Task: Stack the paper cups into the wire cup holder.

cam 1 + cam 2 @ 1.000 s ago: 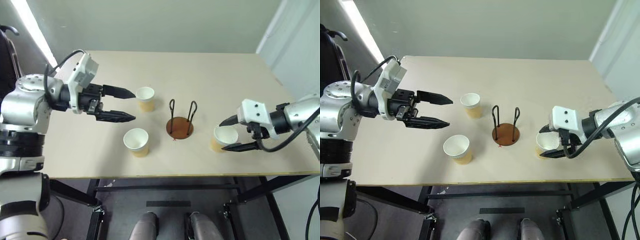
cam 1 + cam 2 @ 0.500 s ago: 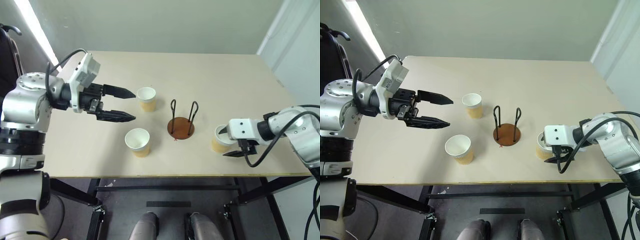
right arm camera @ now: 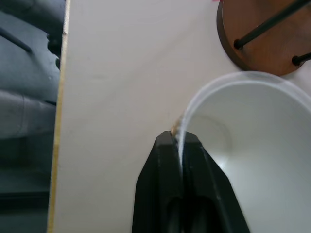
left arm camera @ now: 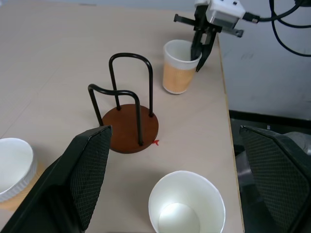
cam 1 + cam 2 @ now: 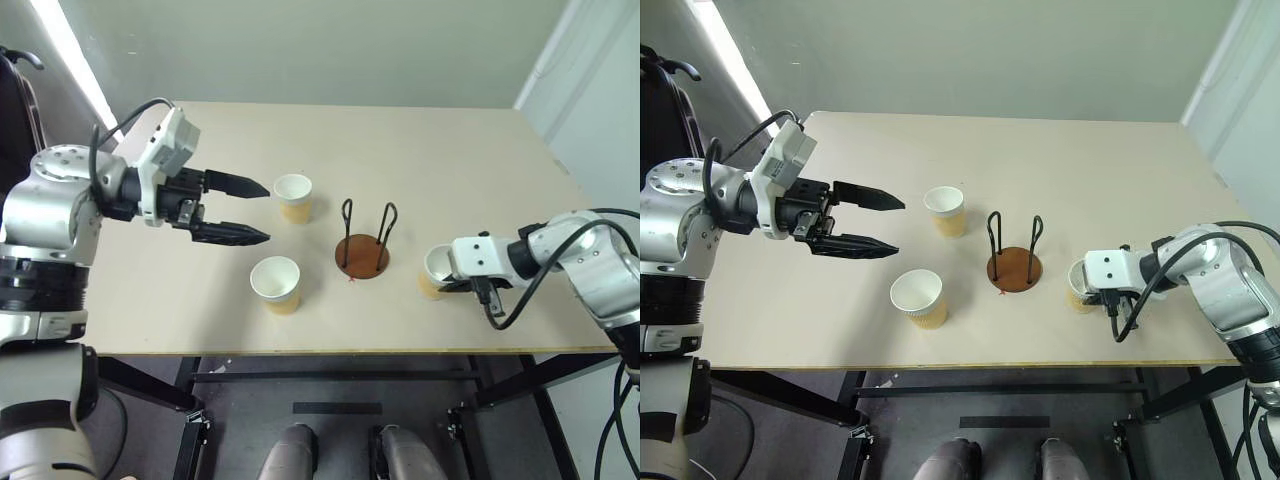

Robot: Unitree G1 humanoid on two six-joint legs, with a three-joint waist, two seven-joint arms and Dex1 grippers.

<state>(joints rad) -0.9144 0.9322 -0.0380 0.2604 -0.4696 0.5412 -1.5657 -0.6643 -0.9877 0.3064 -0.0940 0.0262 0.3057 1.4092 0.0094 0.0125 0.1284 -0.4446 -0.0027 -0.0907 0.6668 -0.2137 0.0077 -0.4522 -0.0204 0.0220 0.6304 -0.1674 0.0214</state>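
The robot's right gripper should release the paper cup on the brown disc (image 5: 364, 255) (image 3: 279, 14) between the two black wire loops.
Three paper cups stand upright on the table: one (image 5: 292, 197) at the back, one (image 5: 275, 283) nearer the front, one (image 5: 435, 270) to the right of the wire cup holder (image 5: 361, 256). The holder is a brown disc with two black wire loops and holds nothing. My right gripper (image 3: 179, 139) is shut on the right cup's rim (image 3: 194, 104), one finger inside the wall and one outside. My left gripper (image 5: 268, 212) hovers open to the left of the back cup, with nothing between its fingers.
The pale table (image 5: 430, 150) has bare room behind the holder and on the far right. Its front edge (image 5: 350, 350) runs close to the right cup and the front cup. A wall rises behind the table.
My right gripper came down around the right cup and shut on its rim. The left arm kept still and open.
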